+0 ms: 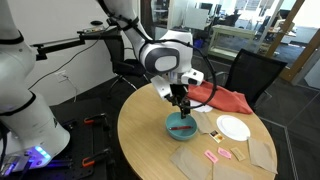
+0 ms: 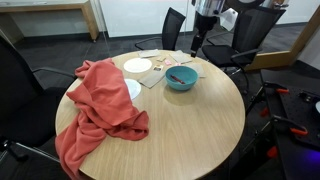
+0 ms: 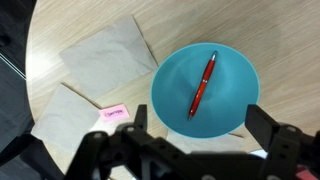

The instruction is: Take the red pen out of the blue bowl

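I will close my gripper on the red pen's body [image 1: 184, 127] [image 3: 197, 99] just past its silver middle band, on the half away from the pen's silver tip.
The red pen [image 3: 203, 84] lies slantwise inside the teal-blue bowl [image 3: 232, 72] in the wrist view. The bowl stands on the round wooden table and shows in both exterior views [image 1: 181, 126] [image 2: 181, 78]; the pen shows faintly in it [image 2: 178, 76]. My gripper [image 3: 198, 130] is open and empty, its two black fingers spread over the bowl's near rim, well above the pen. In the exterior views the gripper [image 1: 180, 100] [image 2: 197, 48] hangs above the bowl without touching it.
A red cloth [image 2: 95, 105] is draped over the table edge [image 1: 228, 98]. A white plate [image 1: 233, 128] [image 2: 138, 65], brown paper napkins [image 3: 105, 58] and small pink packets [image 3: 113, 113] lie near the bowl. Black office chairs [image 1: 250, 72] surround the table.
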`<state>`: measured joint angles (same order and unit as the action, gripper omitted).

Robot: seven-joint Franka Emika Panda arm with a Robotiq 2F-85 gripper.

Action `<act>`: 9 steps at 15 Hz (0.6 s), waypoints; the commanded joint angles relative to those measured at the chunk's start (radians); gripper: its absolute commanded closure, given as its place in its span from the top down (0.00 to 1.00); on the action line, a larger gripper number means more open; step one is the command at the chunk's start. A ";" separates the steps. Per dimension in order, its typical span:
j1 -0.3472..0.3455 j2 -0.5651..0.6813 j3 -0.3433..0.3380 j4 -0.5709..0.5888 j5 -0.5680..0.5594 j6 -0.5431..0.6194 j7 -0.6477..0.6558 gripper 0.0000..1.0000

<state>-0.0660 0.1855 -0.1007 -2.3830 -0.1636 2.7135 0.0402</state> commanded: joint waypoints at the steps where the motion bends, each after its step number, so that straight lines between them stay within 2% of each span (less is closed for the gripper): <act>1: 0.021 0.116 0.011 0.079 0.020 0.051 0.040 1.00; 9: 0.020 0.306 0.007 0.224 0.090 0.043 0.038 1.00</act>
<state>-0.0440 0.4297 -0.0907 -2.2180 -0.1002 2.7539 0.0698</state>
